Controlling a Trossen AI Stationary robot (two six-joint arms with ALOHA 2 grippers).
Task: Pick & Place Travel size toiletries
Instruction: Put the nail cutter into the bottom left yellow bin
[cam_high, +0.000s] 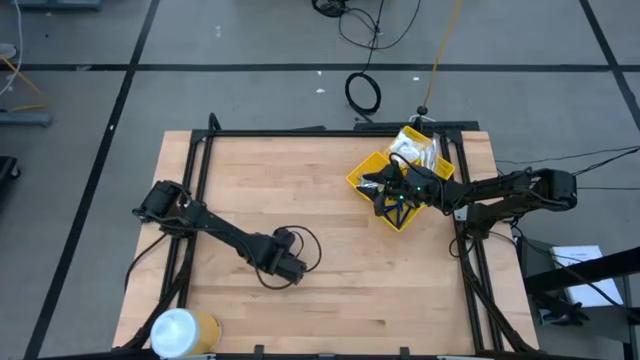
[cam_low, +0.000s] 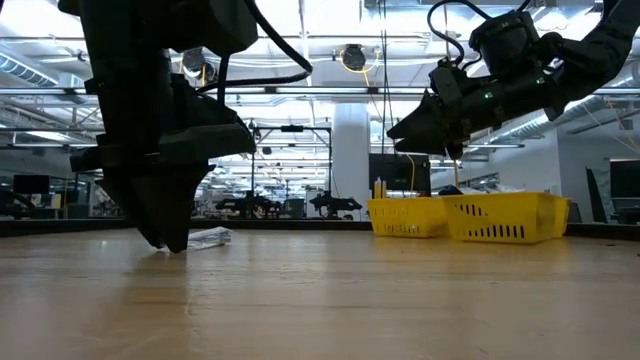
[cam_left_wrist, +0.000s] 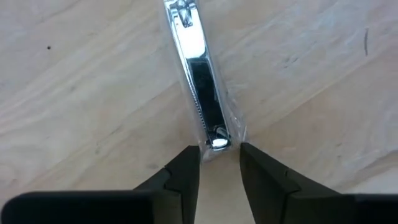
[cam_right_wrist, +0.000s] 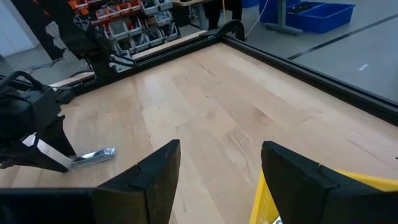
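Note:
My left gripper will open, as its fingertips meet only the packet's end, and pinch the packet's middle (cam_left_wrist: 204, 84) before it hands the packet to my right gripper.
One of the travel size toiletries, a silvery metal piece in a clear plastic packet (cam_left_wrist: 202, 81), lies flat on the wooden table left of centre. It also shows as a small packet (cam_low: 210, 238) in the low view and as a packet (cam_right_wrist: 93, 155) in the right wrist view. My left gripper (cam_left_wrist: 219, 155) stands over its one end, pointing steeply down, nearly shut, with its fingertips at that end only. In the high view the left gripper (cam_high: 290, 268) hides the packet. My right gripper (cam_right_wrist: 217, 168) hangs open and nearly level above the yellow bin (cam_high: 372, 172), holding nothing. My left gripper's two fingers stand apart around the packet's end (cam_left_wrist: 217, 147), one by each long edge. The fingers come from above, pointing steeply down, with their tips at the table. The packet lies flat on the wood and runs away from the fingers.
The yellow compartmented bin (cam_low: 470, 215) stands at the table's far right with white packets (cam_high: 415, 150) in it. A big white-and-yellow cylinder (cam_high: 180, 330) stands at the near left corner. A black frame (cam_high: 330, 130) runs along the table's edges. Bare wood lies between the arms.

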